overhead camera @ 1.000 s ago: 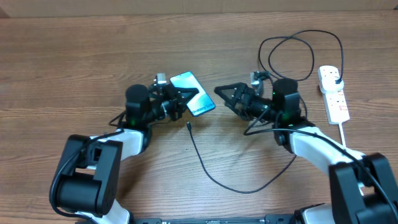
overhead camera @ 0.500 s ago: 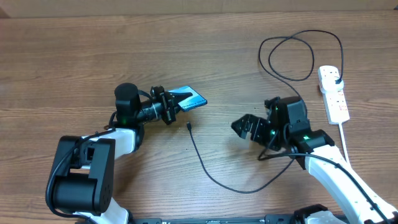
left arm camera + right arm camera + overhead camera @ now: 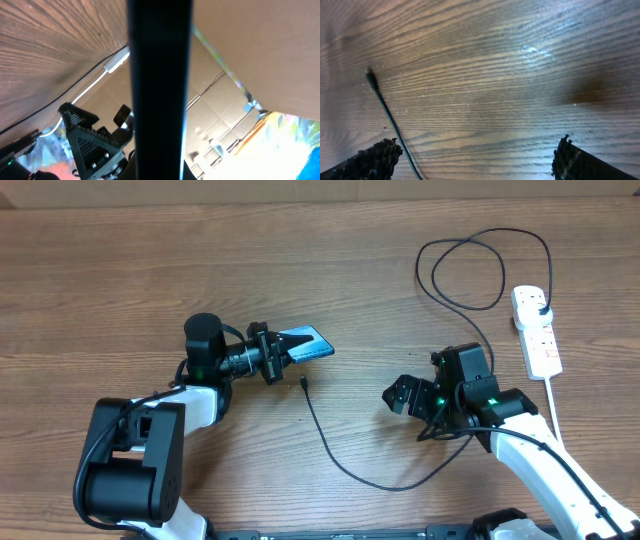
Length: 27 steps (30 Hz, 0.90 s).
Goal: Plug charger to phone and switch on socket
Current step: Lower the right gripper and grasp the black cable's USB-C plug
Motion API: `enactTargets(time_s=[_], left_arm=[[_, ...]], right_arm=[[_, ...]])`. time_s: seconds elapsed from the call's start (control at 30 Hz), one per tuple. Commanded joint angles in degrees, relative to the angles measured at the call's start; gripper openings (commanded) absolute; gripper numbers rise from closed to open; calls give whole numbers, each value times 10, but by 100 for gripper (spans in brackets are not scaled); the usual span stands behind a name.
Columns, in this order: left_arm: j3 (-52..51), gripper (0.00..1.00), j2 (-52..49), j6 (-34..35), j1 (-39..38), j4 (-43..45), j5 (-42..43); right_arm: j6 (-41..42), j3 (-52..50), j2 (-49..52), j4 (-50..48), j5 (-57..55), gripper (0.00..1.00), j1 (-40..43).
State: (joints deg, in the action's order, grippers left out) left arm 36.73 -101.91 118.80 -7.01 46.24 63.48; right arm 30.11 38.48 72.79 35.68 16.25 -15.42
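Note:
I will next close my right gripper on the black plug [image 3: 304,383] [image 3: 372,80] at the loose end of the charger cable, keeping the plug's metal tip free for the phone.
My left gripper [image 3: 281,352] is shut on the phone [image 3: 306,345], holding it tilted on edge above the table, its blue screen partly showing. In the left wrist view the phone [image 3: 160,85] is a dark vertical band through the middle. The charger tip [image 3: 303,384] lies on the wood just below the phone, and its thin black cable [image 3: 345,468] curves right and loops up to the socket [image 3: 538,332]. My right gripper [image 3: 398,396] stands open, right of the tip and apart from it. In the right wrist view the tip [image 3: 370,76] lies upper left, the fingers [image 3: 376,159] spread wide.
The socket's white cord [image 3: 553,398] runs down along the right edge near my right arm. The charger cable forms a loop [image 3: 470,270] at the back right. Bare wooden table [image 3: 120,270] lies at the back left.
My left gripper has turned the phone from flat onto its edge and drawn it slightly left. My right gripper has pulled back from the phone, down and to the right.

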Motion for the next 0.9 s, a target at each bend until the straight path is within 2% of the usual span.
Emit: enactTargets(time_s=[0.0, 0.2, 0.57, 0.87], left_arm=[[17, 5, 9, 7, 3, 5, 40], [17, 5, 9, 7, 3, 18, 51], [21, 5, 9, 7, 14, 29, 50], [75, 5, 9, 3, 34, 37, 71]], right_arm=[[-4, 2, -8, 6, -8, 100, -3], [-45, 2, -8, -9, -8, 99, -41], [-134, 2, -1, -127, -186, 98, -274], [-183, 6, 81, -220, -221, 88, -331]])
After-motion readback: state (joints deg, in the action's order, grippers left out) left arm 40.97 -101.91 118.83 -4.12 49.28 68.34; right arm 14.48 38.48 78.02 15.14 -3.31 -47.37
